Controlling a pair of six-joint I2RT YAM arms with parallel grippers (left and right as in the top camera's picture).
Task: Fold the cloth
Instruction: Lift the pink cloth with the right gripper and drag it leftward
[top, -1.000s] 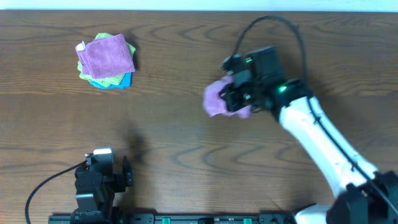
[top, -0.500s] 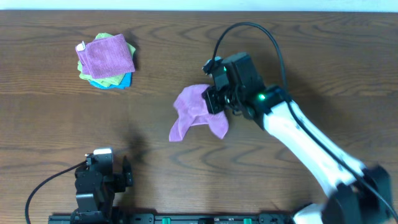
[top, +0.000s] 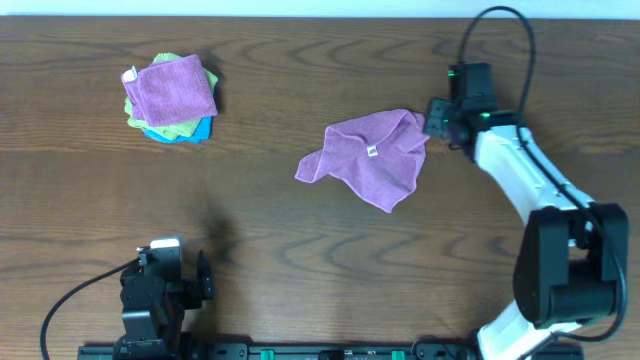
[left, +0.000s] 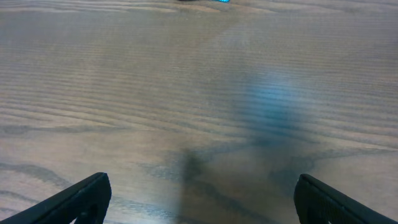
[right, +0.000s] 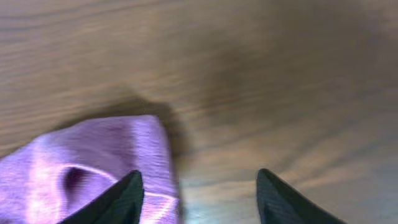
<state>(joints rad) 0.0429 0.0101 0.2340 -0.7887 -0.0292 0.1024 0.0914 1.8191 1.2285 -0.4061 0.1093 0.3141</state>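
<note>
Next, I pinch the purple cloth's tagged edge with my right gripper beside the white tag (top: 381, 143) and pull it toward the back, because that edge lies folded over the cloth's middle.
The purple cloth (top: 370, 158) lies spread but wrinkled on the wooden table, with a small white tag facing up. Its upper right corner points toward my right gripper (top: 437, 122). In the right wrist view the right gripper (right: 199, 196) is open. The cloth's corner (right: 106, 165) reaches the left fingertip (right: 127, 199), and bare wood shows between the fingers. My left gripper (left: 202, 199) is open wide over bare table, far from the cloth, at the front left.
A stack of folded cloths (top: 170, 97), purple on top of green and blue, sits at the back left. The left arm (top: 155, 295) rests at the table's front edge. The right arm's cable (top: 500, 20) loops near the back edge.
The right gripper carried the bunched cloth left, then swept back right, laying it out. Its jaws went from shut on the cloth to open. The left arm stayed still.
</note>
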